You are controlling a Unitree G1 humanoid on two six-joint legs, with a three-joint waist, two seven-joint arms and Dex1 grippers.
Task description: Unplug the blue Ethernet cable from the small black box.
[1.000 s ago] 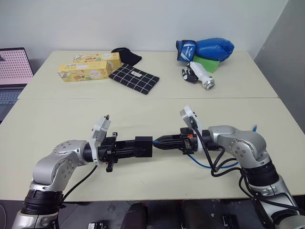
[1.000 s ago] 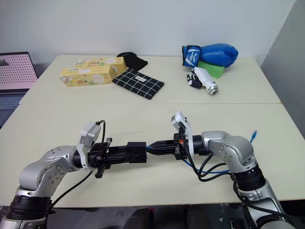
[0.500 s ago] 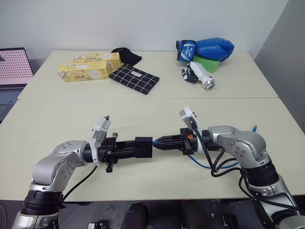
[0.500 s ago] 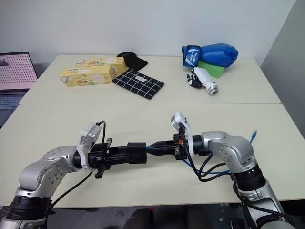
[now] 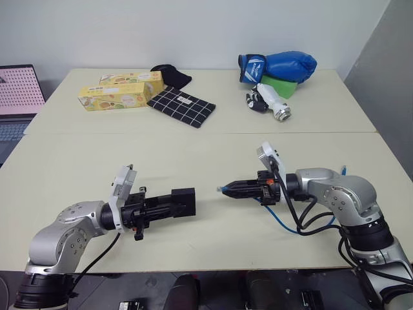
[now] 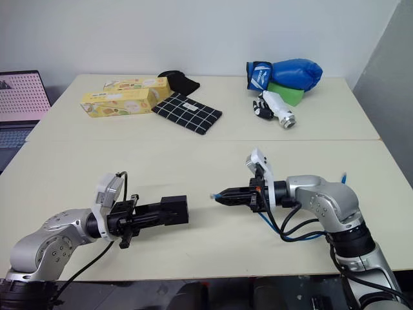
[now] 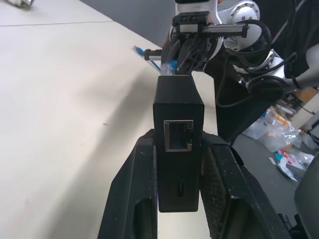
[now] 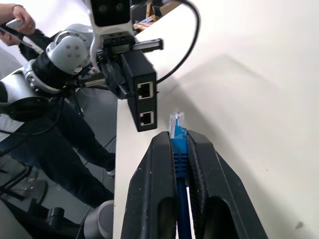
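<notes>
Next, I set the small black box on the bare table before the yellow cartons (image 5: 130,170), nearer than the seam, with my left gripper.
My left gripper (image 5: 173,204) is shut on the small black box (image 5: 183,201), held level above the table's front part; its open port (image 7: 178,135) shows in the left wrist view. My right gripper (image 5: 227,189) is shut on the blue Ethernet cable (image 5: 282,221) just behind its clear plug (image 8: 176,121). The plug (image 5: 219,189) hangs free in the air, a short gap to the right of the box. The rest of the cable trails back under my right arm to its other end (image 5: 344,172) on the table.
At the back of the table (image 5: 77,161) lie two yellow cartons (image 5: 116,95), a checked cloth (image 5: 181,106), a black cloth bundle (image 5: 171,75), a blue boxing glove (image 5: 279,66), a green block (image 5: 281,88) and a white and black robot hand (image 5: 271,103). A laptop (image 5: 18,90) stands at far left.
The plug has come out of the box. Both grippers have drawn apart, the left with the box to the left, the right with the cable to the right.
</notes>
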